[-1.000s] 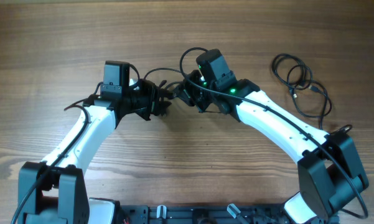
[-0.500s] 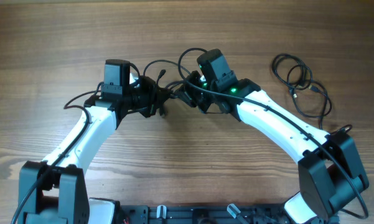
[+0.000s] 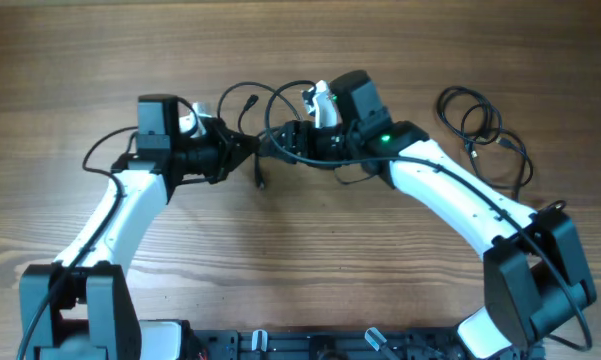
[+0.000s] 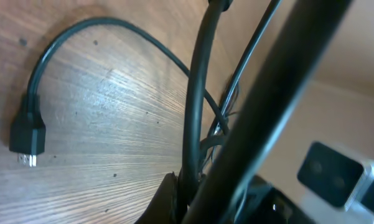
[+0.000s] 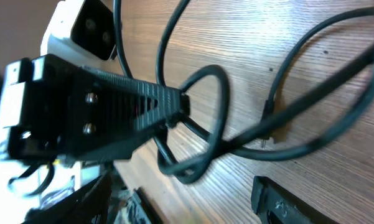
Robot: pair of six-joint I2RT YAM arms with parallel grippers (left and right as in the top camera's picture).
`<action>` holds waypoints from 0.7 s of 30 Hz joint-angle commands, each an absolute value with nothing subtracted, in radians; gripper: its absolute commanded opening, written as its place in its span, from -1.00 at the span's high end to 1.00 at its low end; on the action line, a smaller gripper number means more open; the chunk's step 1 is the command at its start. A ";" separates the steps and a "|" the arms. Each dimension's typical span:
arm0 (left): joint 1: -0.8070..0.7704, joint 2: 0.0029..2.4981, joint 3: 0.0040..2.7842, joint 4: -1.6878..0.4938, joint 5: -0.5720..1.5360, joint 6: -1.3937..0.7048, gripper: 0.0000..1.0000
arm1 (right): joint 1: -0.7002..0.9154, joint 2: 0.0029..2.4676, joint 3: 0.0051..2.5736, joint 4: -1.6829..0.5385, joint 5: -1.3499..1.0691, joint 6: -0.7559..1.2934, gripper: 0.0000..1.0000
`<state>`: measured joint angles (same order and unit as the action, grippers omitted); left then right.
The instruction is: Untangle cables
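Observation:
The cable loops over itself by the fingers of my left gripper, so next my right gripper grabs the protruding loop point(image 5: 223, 94) and holds it while my left gripper pulls away.
A thin black cable point(image 3: 261, 180) loops between my two grippers at the table's middle, and its plug end hangs down near the wood. My left gripper point(image 3: 247, 149) is shut on this cable; in the left wrist view the cord point(image 4: 193, 118) runs up out of the closed jaws point(image 4: 188, 198). Another plug point(image 4: 26, 138) lies on the wood there. My right gripper point(image 3: 279, 142) faces the left one, open. Its fingers point(image 5: 285, 200) stand wide apart, with the cable loops point(image 5: 216, 118) and the left fingertips point(image 5: 165, 104) in front of them.
A second coil of black cables point(image 3: 483, 132) lies by itself at the table's right, beside the right arm's forearm point(image 3: 450, 195). Both arm bases stand at the near edge. Wooden tabletop point(image 3: 300, 270) spreads around.
My right gripper has opened and let go of the cable. My left gripper closed on the cable and moved left, drawing the cord out with it.

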<state>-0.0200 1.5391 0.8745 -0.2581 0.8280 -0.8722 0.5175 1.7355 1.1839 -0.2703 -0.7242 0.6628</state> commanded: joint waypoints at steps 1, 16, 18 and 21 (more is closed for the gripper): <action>0.012 1.537 0.881 -0.262 0.935 -0.707 0.92 | 0.495 1.715 1.185 -0.266 -0.851 0.606 -0.45; 0.009 1.537 0.881 -0.278 1.005 -0.505 0.92 | 0.468 1.715 1.185 -0.221 -0.807 0.628 0.07; 0.009 1.537 0.881 -0.263 1.041 -0.505 0.92 | 0.468 1.715 1.185 -0.238 -0.801 0.627 0.12; 0.009 1.537 0.881 -0.229 1.105 -0.515 0.92 | 0.469 1.715 1.185 -0.255 -0.801 0.628 0.28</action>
<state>0.0093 1.5391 0.8745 -0.2539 0.9764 -0.5335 0.4660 1.7355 1.1839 -0.2470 -0.8135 0.6319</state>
